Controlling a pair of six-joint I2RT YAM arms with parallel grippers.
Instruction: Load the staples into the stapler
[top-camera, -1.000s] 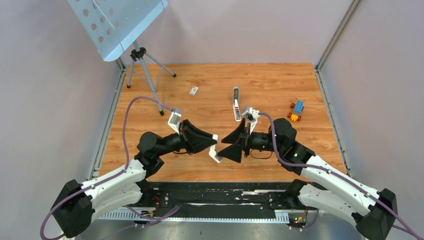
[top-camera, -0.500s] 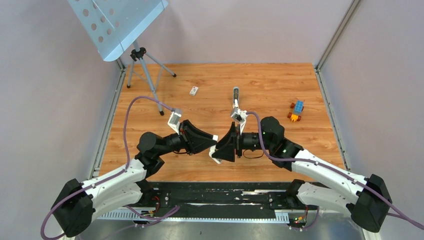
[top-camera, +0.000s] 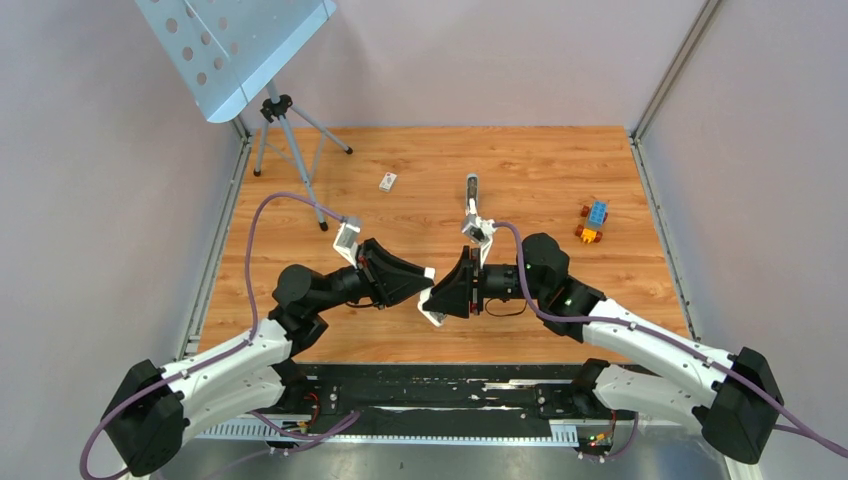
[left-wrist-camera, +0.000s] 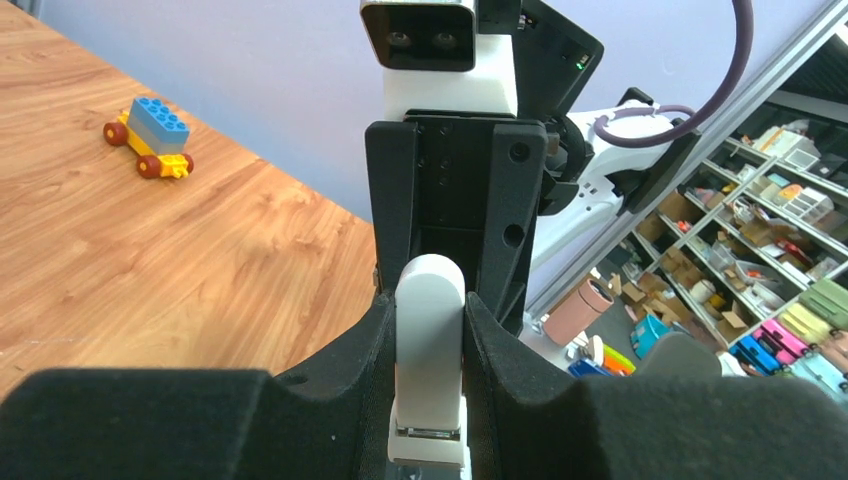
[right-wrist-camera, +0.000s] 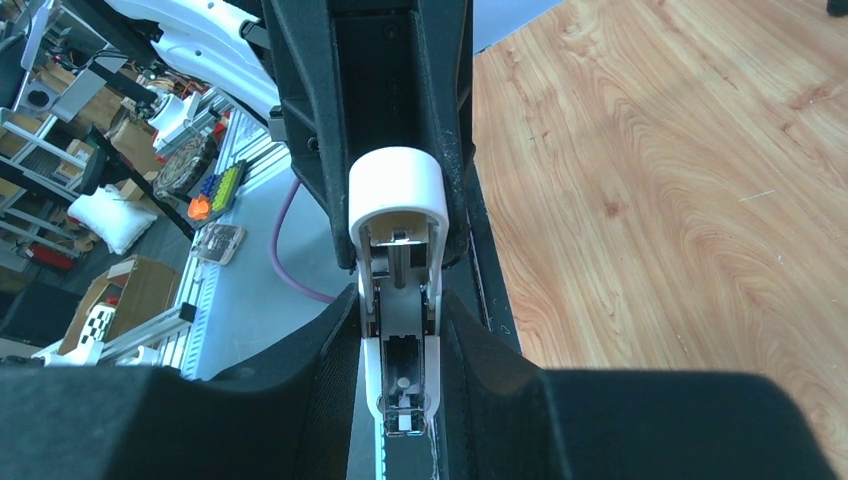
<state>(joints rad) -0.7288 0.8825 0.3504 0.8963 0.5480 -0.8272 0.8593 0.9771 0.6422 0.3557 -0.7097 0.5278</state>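
Observation:
The robot's right gripper needs to release the stapler on the table (top-camera: 517, 220) between the slim grey-and-white object and the toy-brick car.
The stapler (top-camera: 431, 316), small, slim and white, hangs above the near middle of the table, held between both grippers. My left gripper (top-camera: 425, 285) is shut on it; the left wrist view shows its rounded pale end (left-wrist-camera: 430, 380) wedged between the black fingers. My right gripper (top-camera: 443, 298) faces the left one and its fingers press both sides of the stapler (right-wrist-camera: 398, 190), whose metal inner channel shows there. The staples do not show in any view.
A slim grey-and-white object (top-camera: 472, 190) lies on the table beyond the right wrist, partly hidden by it. A small white box (top-camera: 388, 181) lies at the back. A toy-brick car (top-camera: 592, 221) sits at right. A perforated panel on a tripod (top-camera: 285, 140) stands at back left.
My right gripper has slid left up to the left gripper and its jaws have closed in on the stapler. The left arm has stayed still.

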